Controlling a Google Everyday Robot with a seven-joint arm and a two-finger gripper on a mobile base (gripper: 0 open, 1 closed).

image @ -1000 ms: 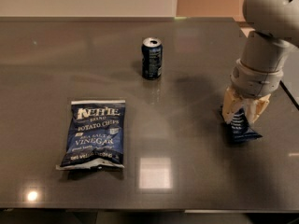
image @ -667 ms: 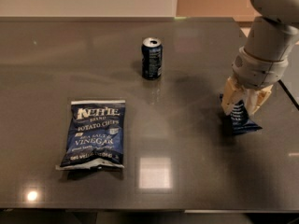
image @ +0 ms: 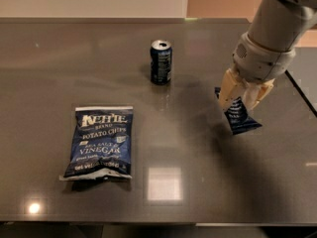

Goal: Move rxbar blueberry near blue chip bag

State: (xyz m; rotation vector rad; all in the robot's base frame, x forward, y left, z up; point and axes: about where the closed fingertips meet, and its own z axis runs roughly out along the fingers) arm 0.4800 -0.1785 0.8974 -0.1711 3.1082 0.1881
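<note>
Next, I put the rxbar blueberry down on the table (image: 154, 128) beside the blue chip bag's upper end, before the soda can.
The rxbar blueberry (image: 241, 119), a small dark-blue wrapper with white text, is at the right of the table, tilted, with its upper end between my tan fingers. My gripper (image: 241, 102) points down over it and is shut on that upper end. The blue chip bag (image: 101, 143), a large Kettle Brand bag marked "VINEGAR", lies flat at the front left, far to the left of the bar and gripper.
A dark blue soda can (image: 161, 62) stands upright in the middle back of the dark table (image: 198, 192). The table's right edge (image: 301, 90) runs close behind my arm. A wall rises behind the far edge.
My gripper has moved left and slightly towards the back, and the rxbar has moved with it. The chip bag and can have not moved.
</note>
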